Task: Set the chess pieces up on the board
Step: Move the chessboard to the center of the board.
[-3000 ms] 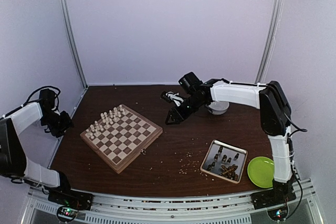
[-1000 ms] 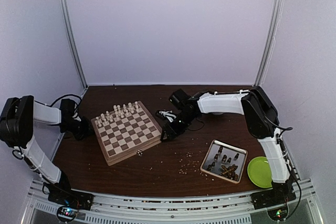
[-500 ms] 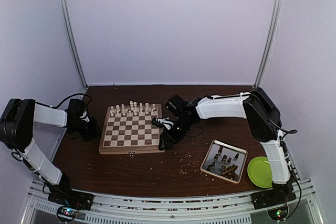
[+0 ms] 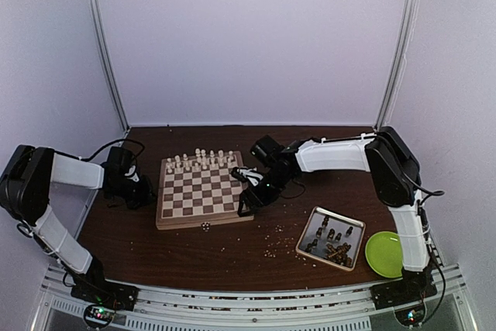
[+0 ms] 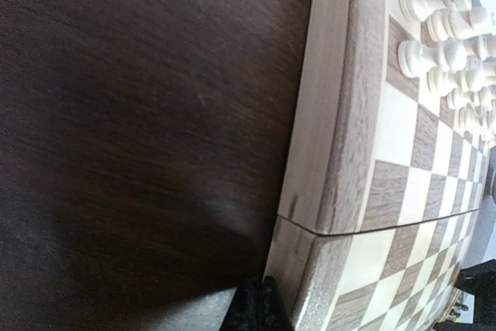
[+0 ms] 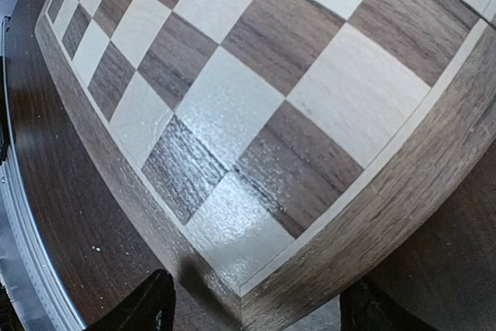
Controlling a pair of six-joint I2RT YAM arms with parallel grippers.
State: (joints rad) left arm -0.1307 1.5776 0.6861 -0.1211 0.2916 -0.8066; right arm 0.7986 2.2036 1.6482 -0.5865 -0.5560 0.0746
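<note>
The robot's right gripper needs to next close on the dark chess piece [image 4: 325, 221] nearest the far edge of the metal tray, apart from the pile.
The board [image 4: 203, 191] lies left of centre, its edges roughly square to the table's edges. Cream chess pieces [image 4: 200, 160] stand in its two far rows, also in the left wrist view [image 5: 442, 29]. Dark chess pieces [image 4: 332, 239] lie in a metal tray. A metal clasp [image 4: 206, 226] sits on the board's front edge. My left gripper [image 5: 256, 309] is shut, its tip against the board's left rim [image 5: 325, 114]. My right gripper [image 6: 256, 319] is open, its fingers [image 6: 143, 308] standing either side of the board's near right corner [image 6: 248, 292].
The metal tray [image 4: 347, 224] sits at the front right with a green plate [image 4: 385, 253] beside it. Pale crumbs [image 4: 273, 249] are scattered over the dark table between board and tray. Metal frame posts [image 4: 105, 52] rise at the back corners.
The board has turned from a diagonal lie to roughly square and slid right. My left gripper followed its left edge. My right gripper's jaws have widened at the board's corner.
</note>
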